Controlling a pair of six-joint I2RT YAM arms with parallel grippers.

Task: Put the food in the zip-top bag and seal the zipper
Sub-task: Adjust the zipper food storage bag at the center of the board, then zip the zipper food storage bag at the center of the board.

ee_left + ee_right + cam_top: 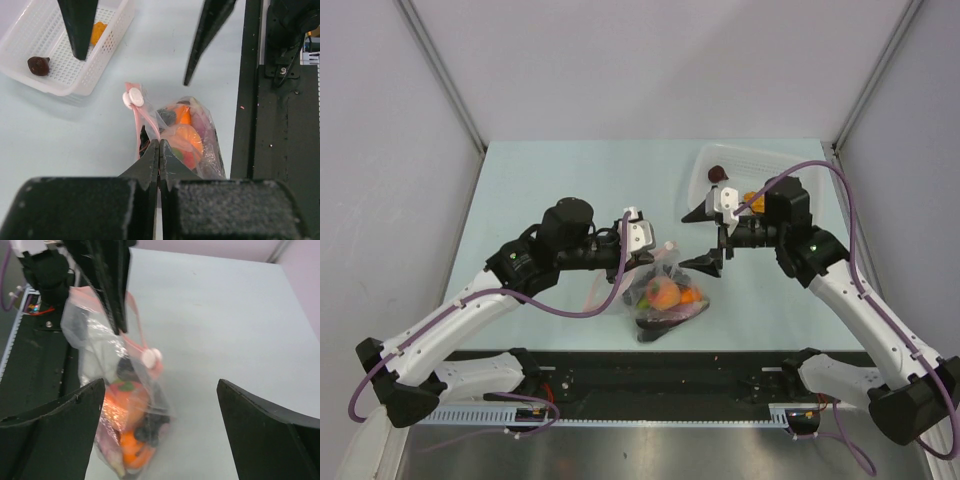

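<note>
Next, I take the slider (133,98) with my left gripper, as it pinches the pink zipper short of the white slider, while my right gripper is still open near the zipper's end.
The zip-top bag (665,298) hangs low over the table's near side, and it bulges with food (663,292): a peach-orange fruit (127,396), an orange ball (131,452) and a dark grape cluster (150,422). My left gripper (159,145) is shut on the bag's top edge beside the pink zipper (144,120), whose white slider (133,98) sits at the strip's far end. In the top view the left gripper (653,258) is just above the bag. My right gripper (161,390) stands open close to the bag, touching nothing.
A white perforated basket (770,160) at the back right holds a dark brown piece (38,65) and an orange piece (98,32). The black base rail (650,375) runs along the near edge, in front of the bag.
</note>
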